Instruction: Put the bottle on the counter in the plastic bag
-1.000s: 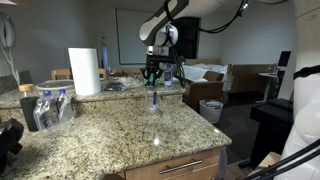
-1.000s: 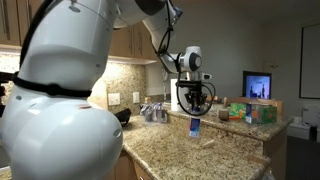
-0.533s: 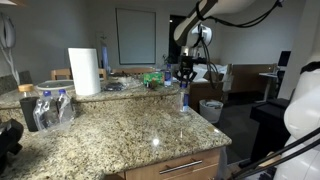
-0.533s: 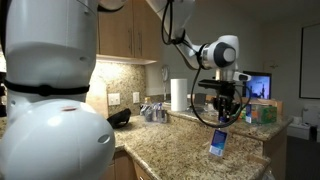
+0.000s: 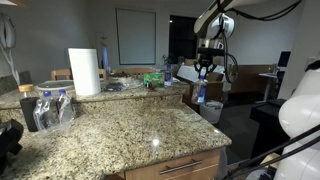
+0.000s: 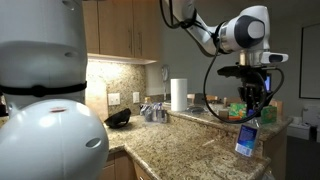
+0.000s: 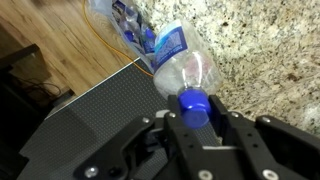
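Observation:
The white plastic bag (image 7: pixel 134 24) is just past the end of the granite counter. My gripper needs to let go of the water bottle inside it. The bottle now hangs in the air above the bag.
My gripper (image 5: pixel 206 68) is shut on the blue cap of the small clear water bottle (image 5: pixel 200 92). The bottle hangs below it in the air, just past the end of the speckled granite counter (image 5: pixel 120 128). The white plastic bag in its low bin (image 5: pixel 211 108) stands on the floor just below and beside the bottle. In an exterior view the gripper (image 6: pixel 252 104) holds the bottle (image 6: pixel 246 138) level with the counter (image 6: pixel 185 152) edge. In the wrist view the fingers (image 7: pixel 228 128) clamp the cap and the bottle (image 7: pixel 183 68) points away over the counter edge (image 7: pixel 265 40).
A tall paper towel roll (image 5: pixel 85 70) and a wrapped pack of bottles (image 5: pixel 50 108) stand on the counter. Green items (image 5: pixel 152 78) sit on the raised ledge. Wooden floor (image 7: pixel 50 30) and a grey surface (image 7: pixel 95 120) lie below the gripper.
My gripper has carried the bottle sideways from above the middle of the counter to beyond its end, over the floor near the white bin. The grip on the cap is unchanged.

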### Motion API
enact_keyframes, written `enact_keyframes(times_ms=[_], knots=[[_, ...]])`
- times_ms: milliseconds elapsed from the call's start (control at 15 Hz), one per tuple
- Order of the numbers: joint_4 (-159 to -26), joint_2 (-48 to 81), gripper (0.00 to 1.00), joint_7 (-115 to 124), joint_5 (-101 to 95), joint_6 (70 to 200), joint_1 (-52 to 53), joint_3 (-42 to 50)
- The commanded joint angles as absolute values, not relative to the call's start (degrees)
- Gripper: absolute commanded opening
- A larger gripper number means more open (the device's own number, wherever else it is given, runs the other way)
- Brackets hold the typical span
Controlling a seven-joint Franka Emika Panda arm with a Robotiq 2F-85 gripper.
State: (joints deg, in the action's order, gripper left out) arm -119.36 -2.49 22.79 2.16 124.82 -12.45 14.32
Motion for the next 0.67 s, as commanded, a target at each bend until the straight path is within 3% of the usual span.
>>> enact_keyframes(times_ms=[0, 67, 600], knots=[[-119.2, -2.4, 0.33, 23.0, 2.2, 124.7, -12.9, 13.7], [-119.3, -2.4, 0.08, 23.1, 2.2, 124.7, -12.9, 13.7], [-105.5, 13.4, 0.09, 32.2, 5.8, 122.4, -17.9, 19.5]])
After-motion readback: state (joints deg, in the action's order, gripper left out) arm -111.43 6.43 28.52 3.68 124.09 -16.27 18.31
